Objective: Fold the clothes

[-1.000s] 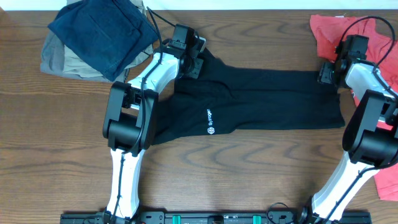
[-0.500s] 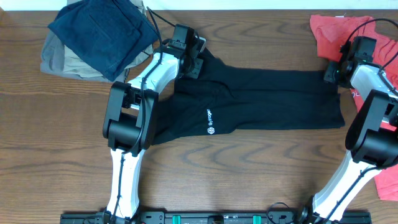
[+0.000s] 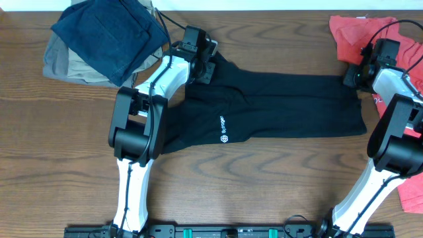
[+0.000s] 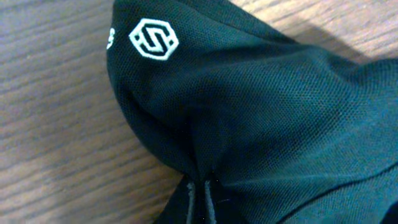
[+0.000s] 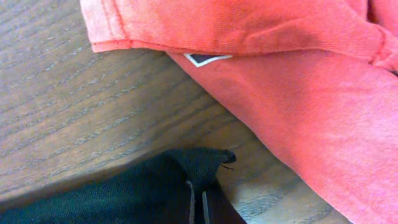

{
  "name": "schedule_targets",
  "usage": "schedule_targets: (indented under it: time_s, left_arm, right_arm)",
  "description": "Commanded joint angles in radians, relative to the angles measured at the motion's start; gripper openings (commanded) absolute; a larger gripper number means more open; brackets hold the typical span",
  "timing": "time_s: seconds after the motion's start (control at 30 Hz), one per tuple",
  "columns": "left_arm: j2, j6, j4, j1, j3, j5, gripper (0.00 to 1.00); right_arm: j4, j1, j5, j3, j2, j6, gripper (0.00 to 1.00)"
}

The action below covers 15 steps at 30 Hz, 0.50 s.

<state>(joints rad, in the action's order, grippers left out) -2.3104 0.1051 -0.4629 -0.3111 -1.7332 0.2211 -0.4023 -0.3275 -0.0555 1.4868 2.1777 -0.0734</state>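
Note:
I will let go of the black corner with my right gripper on the black garment's own end (image 3: 349,98), close to the coral-red shirt.
The clothes (image 3: 284,106) are one long black garment spread across the middle of the table, with a small white logo (image 3: 224,139) near the front edge. My left gripper (image 3: 210,68) sits at its far left end, shut on a bunch of the black fabric (image 4: 261,106), and the white logo (image 4: 153,39) shows just beyond the pinch. The left gripper (image 4: 200,199) has its jaws pressed together on the cloth. My right gripper (image 3: 350,80) is at the far right corner, and in the right wrist view this gripper (image 5: 199,202) is shut on the black corner (image 5: 186,165).
A navy blue garment (image 3: 106,33) lies on a grey one (image 3: 63,66) at the back left. A coral-red shirt (image 3: 350,36) lies at the back right, close beside the held corner (image 5: 298,81). More red cloth (image 3: 413,192) is at the right edge.
My right gripper has shifted slightly right onto the garment's far right corner and closed on it. The left arm and the garment have not moved.

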Motion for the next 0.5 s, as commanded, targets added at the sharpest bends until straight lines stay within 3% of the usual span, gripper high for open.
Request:
schedule_targets:
  time_s: [0.0, 0.47]
  left_arm:
    - [0.064, -0.009, -0.025, 0.009, 0.026, -0.031, 0.06]
    - [0.18, -0.036, -0.19, 0.029, 0.026, -0.032, 0.06]
  right_arm:
    - [-0.017, -0.025, 0.029, 0.005, 0.04, -0.049, 0.01]
    - [-0.164, -0.041, 0.029, 0.07, 0.039, -0.117, 0.01]
